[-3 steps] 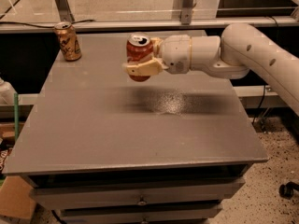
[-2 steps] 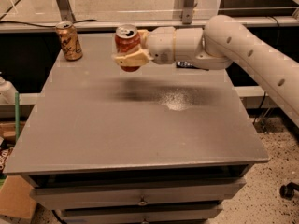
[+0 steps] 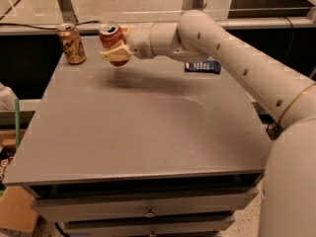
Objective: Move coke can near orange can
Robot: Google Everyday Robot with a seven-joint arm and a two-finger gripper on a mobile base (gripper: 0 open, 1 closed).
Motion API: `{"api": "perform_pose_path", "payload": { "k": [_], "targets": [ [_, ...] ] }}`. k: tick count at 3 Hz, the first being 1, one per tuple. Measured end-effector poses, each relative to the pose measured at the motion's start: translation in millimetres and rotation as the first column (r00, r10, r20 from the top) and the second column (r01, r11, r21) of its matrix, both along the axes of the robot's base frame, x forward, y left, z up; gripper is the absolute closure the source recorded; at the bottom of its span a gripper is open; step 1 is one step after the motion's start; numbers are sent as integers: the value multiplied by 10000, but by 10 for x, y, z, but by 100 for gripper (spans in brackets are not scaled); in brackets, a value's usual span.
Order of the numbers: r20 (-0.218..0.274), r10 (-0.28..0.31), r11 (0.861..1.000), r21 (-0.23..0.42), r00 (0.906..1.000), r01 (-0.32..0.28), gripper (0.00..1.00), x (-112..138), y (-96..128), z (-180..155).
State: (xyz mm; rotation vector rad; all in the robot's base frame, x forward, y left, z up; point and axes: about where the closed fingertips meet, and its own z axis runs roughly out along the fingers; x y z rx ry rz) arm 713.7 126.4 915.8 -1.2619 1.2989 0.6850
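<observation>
I will let go of the coke can on the grey table, snug (image 3: 97, 67) against the side of the orange can that faces my arm.
The coke can (image 3: 109, 37), red with a silver top, is held in my gripper (image 3: 116, 47) above the far left part of the grey table (image 3: 143, 127). The gripper is shut on it, its cream fingers (image 3: 114, 53) wrapped around the can's body. The can hangs clear of the tabletop and casts a shadow below. The orange can (image 3: 71, 44), golden-bronze with dark markings, stands upright at the table's far left corner, a short gap to the left of the coke can.
A dark blue packet (image 3: 202, 67) lies on the far side of the table under my arm (image 3: 237, 58). A cardboard box (image 3: 15, 211) and clutter sit on the floor at the left. Drawers (image 3: 148, 211) run along the table's front.
My arm has carried the coke can leftward across the far side of the table, from the middle to close beside the orange can.
</observation>
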Motion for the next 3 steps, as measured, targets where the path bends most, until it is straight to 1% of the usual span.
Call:
{"api": "perform_pose_path", "payload": {
  "k": [1, 2, 3],
  "targets": [
    [-98, -362, 9992, -145, 9993, 361, 100, 341, 326, -117],
    [-335, -698, 9976, -75, 9970, 695, 100, 637, 531, -198],
    [-719, -993, 9946, 244, 9925, 1012, 100, 853, 696, -213]
  ]
}}
